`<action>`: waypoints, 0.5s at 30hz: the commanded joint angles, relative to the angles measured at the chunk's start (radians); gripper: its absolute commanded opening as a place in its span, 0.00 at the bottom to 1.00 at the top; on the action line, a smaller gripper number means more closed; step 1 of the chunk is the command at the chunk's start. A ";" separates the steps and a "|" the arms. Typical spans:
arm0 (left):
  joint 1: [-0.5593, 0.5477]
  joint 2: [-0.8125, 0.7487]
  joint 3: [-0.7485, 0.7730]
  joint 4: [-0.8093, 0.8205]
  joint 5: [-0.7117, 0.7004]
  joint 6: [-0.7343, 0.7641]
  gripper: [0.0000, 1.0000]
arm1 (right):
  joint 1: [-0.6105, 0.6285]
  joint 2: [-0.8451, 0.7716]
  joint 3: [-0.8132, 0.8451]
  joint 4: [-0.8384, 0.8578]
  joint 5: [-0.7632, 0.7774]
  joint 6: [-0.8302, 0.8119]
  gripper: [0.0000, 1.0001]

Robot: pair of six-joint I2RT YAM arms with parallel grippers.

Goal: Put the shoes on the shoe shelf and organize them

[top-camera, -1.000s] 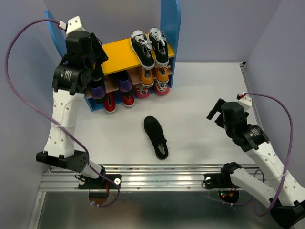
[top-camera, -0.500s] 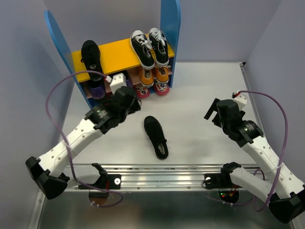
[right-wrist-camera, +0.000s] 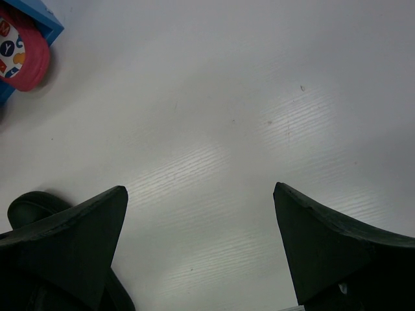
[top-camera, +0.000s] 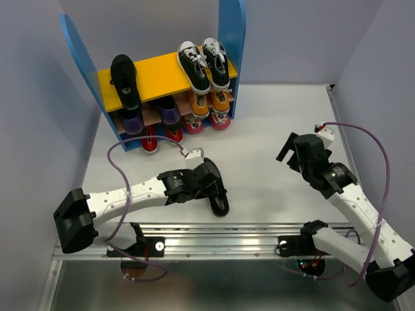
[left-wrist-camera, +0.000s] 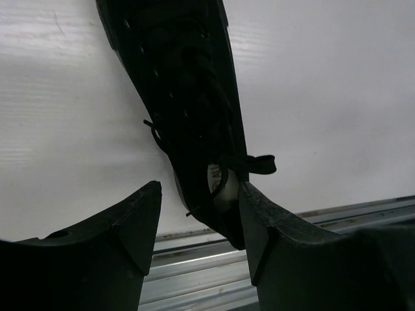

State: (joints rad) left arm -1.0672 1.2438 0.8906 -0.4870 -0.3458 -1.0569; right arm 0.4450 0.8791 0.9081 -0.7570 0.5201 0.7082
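My left gripper will close next on the side edge of the opening (top-camera: 214, 203) (left-wrist-camera: 196, 208) of the all-black shoe, behind the bow in the shoe's lace.
One all-black shoe (top-camera: 221, 205) lies on the white table near its front edge. My left gripper (top-camera: 216, 192) is low over it and open. In the left wrist view the shoe (left-wrist-camera: 188, 97) runs away from me, its heel between the fingers (left-wrist-camera: 133, 223). The heel sits close against the right one, with a gap to the left one. Its partner (top-camera: 124, 81) rests on the left of the shoe shelf's yellow top board (top-camera: 162, 72). Black sneakers with white toe caps (top-camera: 203, 61) stand at the right, orange sneakers (top-camera: 209, 102) below them. My right gripper (top-camera: 289, 153) hangs open over bare table (right-wrist-camera: 214, 116).
Purple shoes (top-camera: 133, 122) sit on the middle board, and red ones (top-camera: 150, 139) and pink ones (top-camera: 194, 124) stand on the shelf's blue bottom board. Tall blue side panels (top-camera: 231, 26) flank the shelf. A pink shoe (right-wrist-camera: 23, 53) shows in the right wrist view. A metal rail (top-camera: 246, 233) borders the table front.
My left arm swung down from the shelf's left end to the black shoe on the table, leaving a black shoe on the top board. Its jaws widened. The right arm barely shifted.
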 commanded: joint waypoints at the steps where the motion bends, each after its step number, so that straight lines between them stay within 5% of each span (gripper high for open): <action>1: -0.057 0.026 -0.018 0.085 0.036 -0.080 0.62 | 0.000 0.000 0.011 0.042 0.004 0.007 1.00; 15: -0.122 0.126 -0.039 0.015 0.028 -0.204 0.52 | 0.000 -0.009 0.000 0.047 0.004 0.002 1.00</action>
State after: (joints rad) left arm -1.1809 1.3746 0.8627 -0.4316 -0.2794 -1.2064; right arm 0.4450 0.8791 0.9058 -0.7483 0.5175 0.7113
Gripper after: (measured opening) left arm 0.534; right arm 0.998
